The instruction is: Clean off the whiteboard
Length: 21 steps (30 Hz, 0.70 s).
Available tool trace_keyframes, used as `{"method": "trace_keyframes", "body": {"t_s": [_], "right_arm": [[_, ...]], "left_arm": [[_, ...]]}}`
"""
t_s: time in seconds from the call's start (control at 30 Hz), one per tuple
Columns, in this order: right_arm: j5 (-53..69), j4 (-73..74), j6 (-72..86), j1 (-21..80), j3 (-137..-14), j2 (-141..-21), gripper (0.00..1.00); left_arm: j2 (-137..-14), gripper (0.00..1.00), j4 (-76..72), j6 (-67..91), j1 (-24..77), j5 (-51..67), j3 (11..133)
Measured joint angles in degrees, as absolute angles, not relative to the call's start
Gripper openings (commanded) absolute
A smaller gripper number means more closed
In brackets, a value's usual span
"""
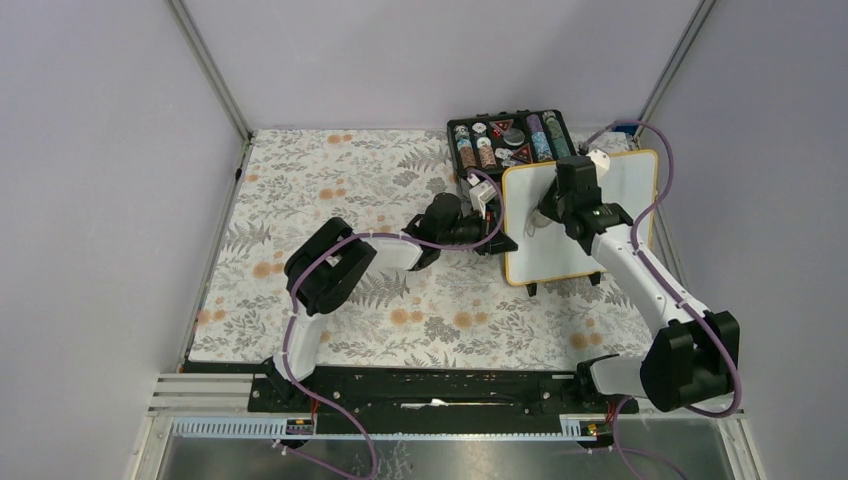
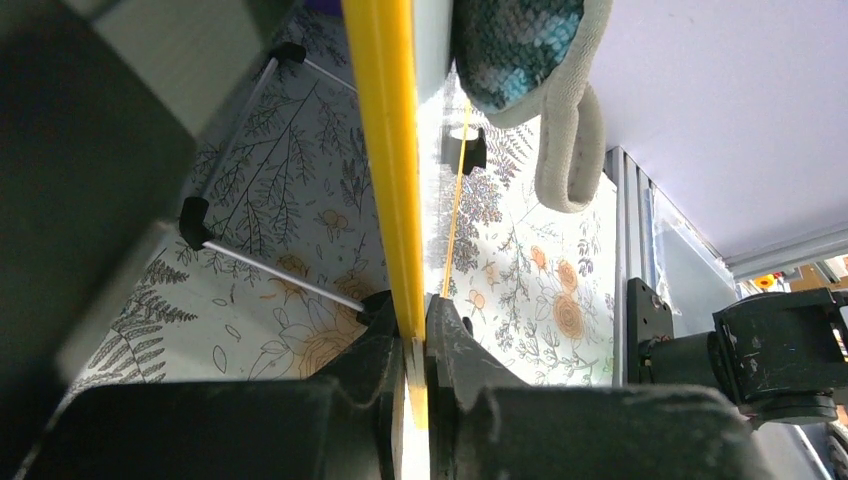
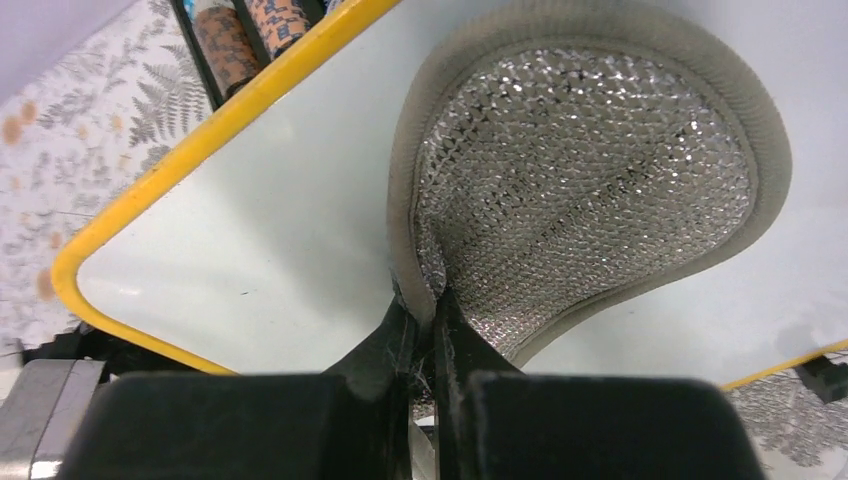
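Observation:
Next, I set the silvery mesh pad, now held at an angle to the board face, on the flowered table [image 1: 425, 299] between the front orange flowers with my right gripper.
The whiteboard [image 1: 632, 185], white with a thin yellow frame, stands tilted at the back right of the flowered table. My left gripper [image 1: 499, 241] is shut on its left edge; in the left wrist view the fingers pinch the yellow frame [image 2: 385, 150] at my left gripper [image 2: 415, 345]. My right gripper [image 1: 546, 214] is shut on a silvery mesh pad [image 3: 590, 180] with a grey rim, held at an angle to the board face [image 3: 260, 240]. The pad also shows in the left wrist view [image 2: 520, 50]. No writing shows on the visible board surface.
A black case of coloured chips [image 1: 510, 140] lies just behind the board's top left corner. The board's wire legs with black feet [image 2: 195, 222] rest on the cloth. Purple walls close the table on three sides. A purple cable [image 1: 668, 165] loops over the board's right side.

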State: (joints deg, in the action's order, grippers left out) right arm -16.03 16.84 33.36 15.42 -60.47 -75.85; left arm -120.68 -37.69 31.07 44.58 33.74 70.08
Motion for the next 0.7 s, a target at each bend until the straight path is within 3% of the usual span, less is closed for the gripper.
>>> {"method": "trace_keyframes", "body": {"t_s": [0.13,0.43,0.7], "right_arm": [[-12.10,12.91,34.76,12.32,-56.88,-73.54,0.00],[-12.25,-4.56,38.17,4.54,-35.57,-62.81,0.00],[-13.98,-7.31,39.07,2.63,-25.45,-59.13,0.00]], "left_arm": [[-120.90,0.00,-38.02,31.09,44.58,33.71,70.28],[-120.92,0.00,-37.80,31.05,44.66,34.09,70.28],[-120.92,0.00,-37.80,31.07,44.66,34.22,70.28]]}}
